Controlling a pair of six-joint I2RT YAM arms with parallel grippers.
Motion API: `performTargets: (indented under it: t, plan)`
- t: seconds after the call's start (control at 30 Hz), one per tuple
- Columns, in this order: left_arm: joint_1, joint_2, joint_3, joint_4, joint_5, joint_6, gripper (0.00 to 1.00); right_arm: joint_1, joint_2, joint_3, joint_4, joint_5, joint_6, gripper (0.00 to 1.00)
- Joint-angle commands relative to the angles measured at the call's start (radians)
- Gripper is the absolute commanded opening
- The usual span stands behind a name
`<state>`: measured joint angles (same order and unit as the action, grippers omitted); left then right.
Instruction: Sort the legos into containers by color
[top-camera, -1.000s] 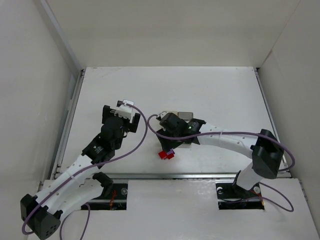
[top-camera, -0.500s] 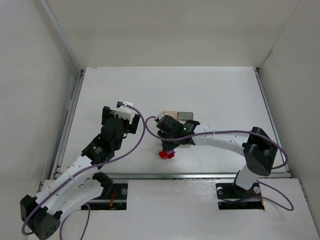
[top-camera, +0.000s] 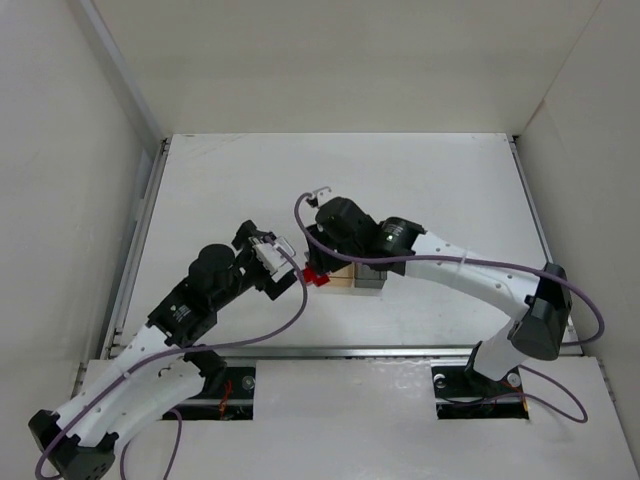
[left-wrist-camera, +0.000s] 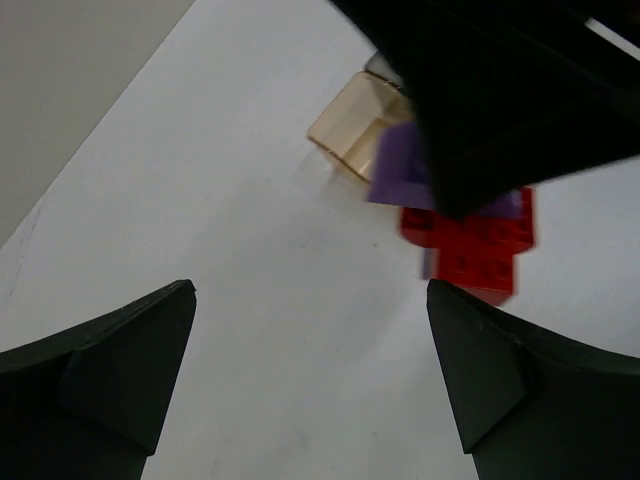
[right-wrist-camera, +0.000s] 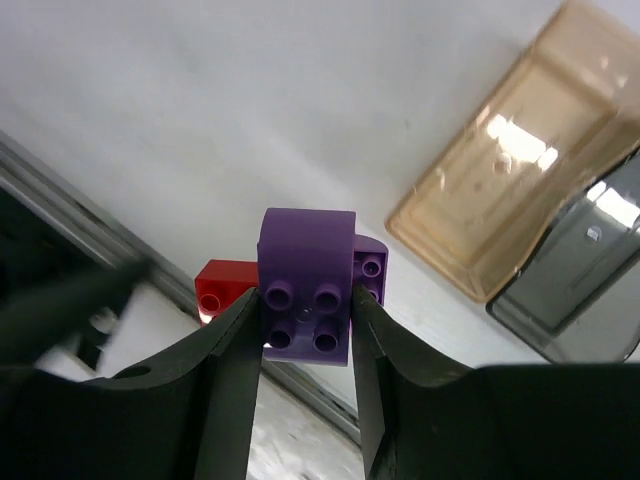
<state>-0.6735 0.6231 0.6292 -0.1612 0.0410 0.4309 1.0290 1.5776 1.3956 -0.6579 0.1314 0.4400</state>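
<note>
The red lego is stuck to the purple lego in my right gripper, so next my left gripper grips the red lego's loose end (left-wrist-camera: 475, 274) before pulling them apart.
My right gripper (right-wrist-camera: 305, 300) is shut on a purple lego (right-wrist-camera: 305, 250), studs toward the camera. Just behind it are a second purple lego (right-wrist-camera: 371, 272) and a red lego (right-wrist-camera: 220, 284), which seem to hang together with it above the table. From above, the red lego (top-camera: 317, 277) shows under the right gripper (top-camera: 320, 262), beside the tan container (top-camera: 342, 277) and the dark grey container (top-camera: 372, 278). My left gripper (left-wrist-camera: 310, 290) is open and holds nothing, high over the table, with the red lego (left-wrist-camera: 470, 245) just beyond its right finger.
Both containers (right-wrist-camera: 515, 160) (right-wrist-camera: 580, 290) lie side by side past the held legos. The table's metal front rail (top-camera: 400, 352) runs along the near edge. White walls (top-camera: 90, 200) close in the left, back and right sides.
My right gripper shut on the purple lego and moved up-left; the lego cluster left its earlier spot with it. My left arm swung right toward the legos, jaws still open.
</note>
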Motion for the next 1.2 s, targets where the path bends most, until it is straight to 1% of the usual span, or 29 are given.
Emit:
performTargets:
  t: [0.0, 0.07, 0.13, 0.17, 0.23, 0.33, 0.4, 0.43, 0.5, 0.53, 0.57, 0.7, 0.73, 0.77, 0.8, 0.83, 0.9, 0.93, 0.97, 1.03, 1.07, 1.1, 1.17]
  plan:
    - [-0.011, 0.047, 0.09, -0.07, 0.264, 0.127, 1.0, 0.011, -0.028, 0.135, -0.025, 0.069, 0.043, 0.0]
    - [-0.011, 0.108, 0.122, -0.096, 0.318, 0.127, 1.0, 0.011, -0.005, 0.186, -0.025, 0.07, 0.052, 0.0]
    - [-0.02, 0.131, 0.156, -0.116, 0.347, 0.127, 1.0, 0.011, -0.005, 0.21, -0.025, 0.079, 0.063, 0.0]
    - [-0.02, 0.132, 0.156, -0.116, 0.356, 0.127, 1.0, 0.011, -0.005, 0.21, -0.025, 0.089, 0.063, 0.0]
    - [-0.02, 0.132, 0.156, -0.081, 0.356, 0.114, 0.96, 0.011, -0.005, 0.21, -0.025, 0.099, 0.063, 0.0]
    - [-0.02, 0.122, 0.138, -0.052, 0.367, 0.104, 0.95, 0.011, -0.028, 0.2, -0.003, 0.099, 0.074, 0.0]
    - [-0.02, 0.113, 0.138, -0.04, 0.356, 0.095, 0.88, 0.011, -0.037, 0.189, -0.003, 0.099, 0.074, 0.0]
    - [-0.02, 0.113, 0.129, -0.04, 0.356, 0.08, 0.83, 0.011, -0.037, 0.189, 0.007, 0.099, 0.074, 0.0]
    - [-0.02, 0.113, 0.129, -0.012, 0.344, 0.068, 0.66, 0.011, -0.037, 0.177, 0.021, 0.088, 0.074, 0.0]
    - [-0.02, 0.122, 0.129, -0.012, 0.332, 0.057, 0.54, 0.011, -0.037, 0.166, 0.021, 0.088, 0.074, 0.0]
    - [-0.02, 0.122, 0.129, 0.003, 0.32, 0.057, 0.49, 0.011, -0.047, 0.166, 0.033, 0.079, 0.074, 0.0]
    - [-0.02, 0.141, 0.129, 0.012, 0.295, 0.057, 0.42, 0.011, -0.059, 0.157, 0.044, 0.079, 0.074, 0.0]
    - [-0.02, 0.15, 0.129, 0.012, 0.28, 0.057, 0.42, 0.011, -0.059, 0.157, 0.053, 0.07, 0.074, 0.0]
    - [-0.02, 0.161, 0.129, 0.012, 0.269, 0.057, 0.38, 0.011, -0.068, 0.157, 0.053, 0.07, 0.074, 0.0]
    - [-0.02, 0.161, 0.129, 0.012, 0.269, 0.057, 0.32, 0.011, -0.068, 0.157, 0.053, 0.07, 0.074, 0.0]
    - [-0.02, 0.173, 0.129, 0.012, 0.258, 0.048, 0.32, 0.011, -0.068, 0.148, 0.053, 0.07, 0.074, 0.0]
    - [-0.02, 0.185, 0.129, 0.012, 0.258, 0.048, 0.28, 0.011, -0.068, 0.148, 0.063, 0.07, 0.074, 0.0]
    - [-0.02, 0.196, 0.129, 0.003, 0.258, 0.048, 0.29, 0.011, -0.068, 0.148, 0.063, 0.07, 0.074, 0.0]
    - [-0.02, 0.196, 0.129, -0.014, 0.258, 0.064, 0.34, 0.011, -0.068, 0.148, 0.063, 0.07, 0.074, 0.0]
    - [-0.02, 0.207, 0.129, -0.032, 0.272, 0.074, 0.51, 0.011, -0.068, 0.148, 0.063, 0.07, 0.074, 0.0]
    - [-0.02, 0.216, 0.129, -0.032, 0.272, 0.074, 0.55, 0.011, -0.068, 0.148, 0.063, 0.07, 0.074, 0.0]
    - [-0.02, 0.216, 0.129, -0.032, 0.272, 0.083, 0.55, 0.011, -0.068, 0.148, 0.063, 0.07, 0.065, 0.0]
    - [-0.02, 0.216, 0.129, -0.02, 0.261, 0.083, 0.52, 0.011, -0.068, 0.148, 0.063, 0.07, 0.065, 0.0]
